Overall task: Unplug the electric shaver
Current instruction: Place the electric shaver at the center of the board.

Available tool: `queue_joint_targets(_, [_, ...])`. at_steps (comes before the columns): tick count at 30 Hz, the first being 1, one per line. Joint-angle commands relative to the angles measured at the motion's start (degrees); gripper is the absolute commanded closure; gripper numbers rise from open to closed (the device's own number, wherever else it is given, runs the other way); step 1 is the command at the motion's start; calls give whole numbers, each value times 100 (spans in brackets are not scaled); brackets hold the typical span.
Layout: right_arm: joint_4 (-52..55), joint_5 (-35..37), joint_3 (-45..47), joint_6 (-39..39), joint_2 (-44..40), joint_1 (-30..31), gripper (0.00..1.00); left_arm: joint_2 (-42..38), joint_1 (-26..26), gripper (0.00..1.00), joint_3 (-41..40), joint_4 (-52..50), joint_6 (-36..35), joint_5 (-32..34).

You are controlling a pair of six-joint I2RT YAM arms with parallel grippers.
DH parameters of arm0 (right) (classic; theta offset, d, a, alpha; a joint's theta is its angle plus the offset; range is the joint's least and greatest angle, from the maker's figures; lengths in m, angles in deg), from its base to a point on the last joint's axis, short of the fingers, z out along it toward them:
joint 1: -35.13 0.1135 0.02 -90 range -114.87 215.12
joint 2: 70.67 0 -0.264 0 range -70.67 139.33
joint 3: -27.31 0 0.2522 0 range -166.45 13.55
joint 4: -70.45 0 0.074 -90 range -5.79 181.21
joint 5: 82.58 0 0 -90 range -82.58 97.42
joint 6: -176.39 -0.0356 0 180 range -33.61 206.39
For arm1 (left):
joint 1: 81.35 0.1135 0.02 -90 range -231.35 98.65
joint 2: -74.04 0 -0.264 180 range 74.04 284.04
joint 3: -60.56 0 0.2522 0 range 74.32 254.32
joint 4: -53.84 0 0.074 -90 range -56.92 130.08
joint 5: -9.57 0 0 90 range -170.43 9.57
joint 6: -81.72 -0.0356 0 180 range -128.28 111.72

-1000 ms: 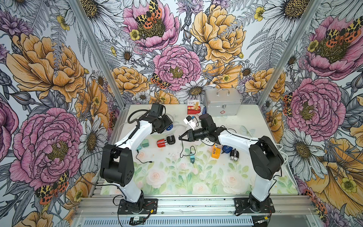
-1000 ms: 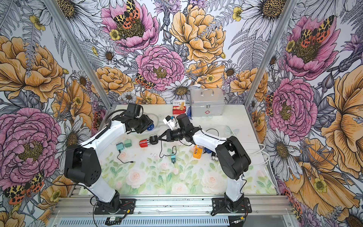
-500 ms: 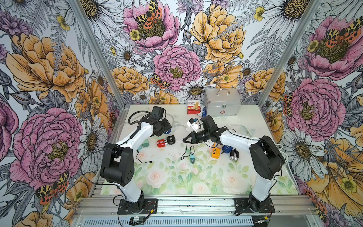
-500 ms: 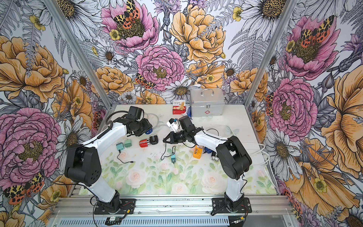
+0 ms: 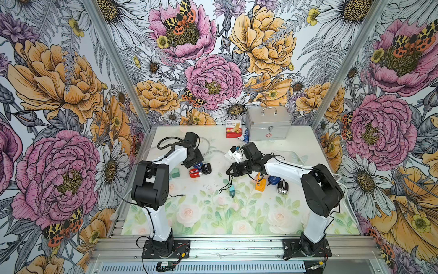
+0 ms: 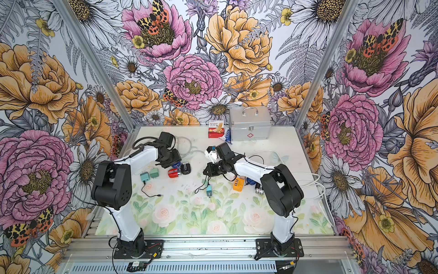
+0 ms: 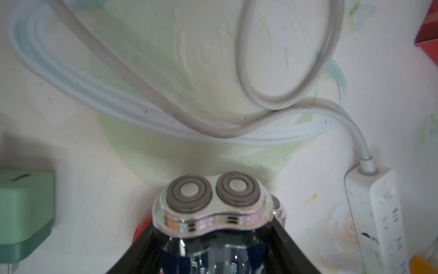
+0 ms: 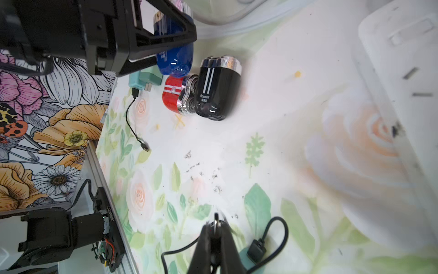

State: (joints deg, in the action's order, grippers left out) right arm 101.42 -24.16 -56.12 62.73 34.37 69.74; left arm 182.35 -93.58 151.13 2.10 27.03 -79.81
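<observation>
The small plug, now held well apart from the shaver, will be released by my right gripper on the mat [image 5: 225, 173] [image 8: 278, 170], beside the tip of the large green leaf.
The electric shaver [image 7: 213, 201] is blue with a silver twin-ring head. It sits between the fingers of my left gripper [image 7: 213, 237], which is shut on its body. Both top views show it low over the mat at the left gripper [image 5: 196, 164] [image 6: 175, 164]. My right gripper [image 8: 216, 225] [image 5: 228, 171] is shut on the small plug [image 8: 216, 219] of a black cable [image 5: 226, 183]. The plug's metal tip is bare and well apart from the shaver [image 8: 174, 54]. The cable runs down to a teal charger [image 5: 231, 189] on the mat.
A red shaver [image 5: 195, 172] and a black shaver [image 5: 206, 168] lie right beside the left gripper. Green adapters [image 6: 145, 176] lie to its left. A white power strip [image 7: 379, 213], an orange block [image 5: 260, 185], another shaver [image 5: 277, 183] and a silver case [image 5: 267, 127] are also there.
My right gripper has drawn back to the right and forward with the plug, widening the gap to the shaver. The left gripper has come down toward the red and black shavers.
</observation>
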Motion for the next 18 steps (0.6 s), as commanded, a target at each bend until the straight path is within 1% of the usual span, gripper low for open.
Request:
queue_joint_targets(1, [202, 491, 45, 232, -132, 91, 96, 171, 187, 69, 274, 84, -238, 56])
queue_joint_targets(9, [395, 848, 37, 353, -88, 169, 95, 685, 300, 68, 579, 71, -376, -47])
queue_joint_targets(18, [563, 1179, -38, 450, -49, 230, 93, 967, 262, 66, 643, 66, -376, -69])
